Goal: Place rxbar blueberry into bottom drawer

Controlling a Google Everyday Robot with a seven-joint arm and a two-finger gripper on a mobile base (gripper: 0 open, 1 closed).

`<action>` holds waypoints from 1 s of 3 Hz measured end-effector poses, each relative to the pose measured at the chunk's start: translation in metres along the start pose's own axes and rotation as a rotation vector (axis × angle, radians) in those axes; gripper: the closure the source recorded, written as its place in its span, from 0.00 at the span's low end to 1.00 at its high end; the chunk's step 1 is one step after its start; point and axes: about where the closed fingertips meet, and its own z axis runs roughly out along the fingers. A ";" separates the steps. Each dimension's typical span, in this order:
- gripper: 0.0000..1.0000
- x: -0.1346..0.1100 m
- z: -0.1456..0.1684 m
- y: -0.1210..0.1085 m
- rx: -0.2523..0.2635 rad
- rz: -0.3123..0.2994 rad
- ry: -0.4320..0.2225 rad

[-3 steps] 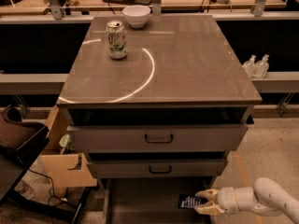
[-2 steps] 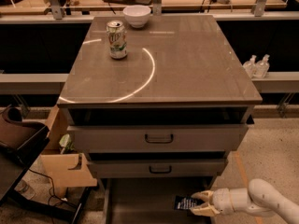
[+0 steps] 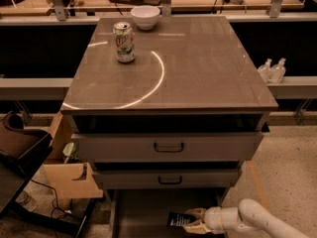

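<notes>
I will release the rxbar blueberry on the bottom drawer's dark bottom [image 3: 157, 224], near the middle of its width. The bar is now over that drawer's inside.
The rxbar blueberry [image 3: 177, 219], a small dark bar with pale print, is held in my gripper [image 3: 190, 220] at the bottom of the camera view. The fingers are shut on the bar's right end. The white arm [image 3: 252, 222] reaches in from the lower right. The bar is over the dark inside of the bottom drawer [image 3: 143, 209], which is pulled out below the two upper drawers. I cannot tell whether the bar touches the drawer floor.
A green-white soda can [image 3: 124, 42] and a white bowl [image 3: 145, 17] stand on the cabinet top [image 3: 198, 68]. The two upper drawers [image 3: 168, 147] have dark handles. A cardboard box [image 3: 69, 175] and a dark chair [image 3: 20, 148] are at the left. Two bottles [image 3: 271, 71] stand at the right.
My gripper and the bar have moved left and slightly lower over the bottom drawer. Nothing else moved.
</notes>
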 end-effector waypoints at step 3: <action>1.00 0.015 0.124 -0.018 -0.056 -0.076 0.090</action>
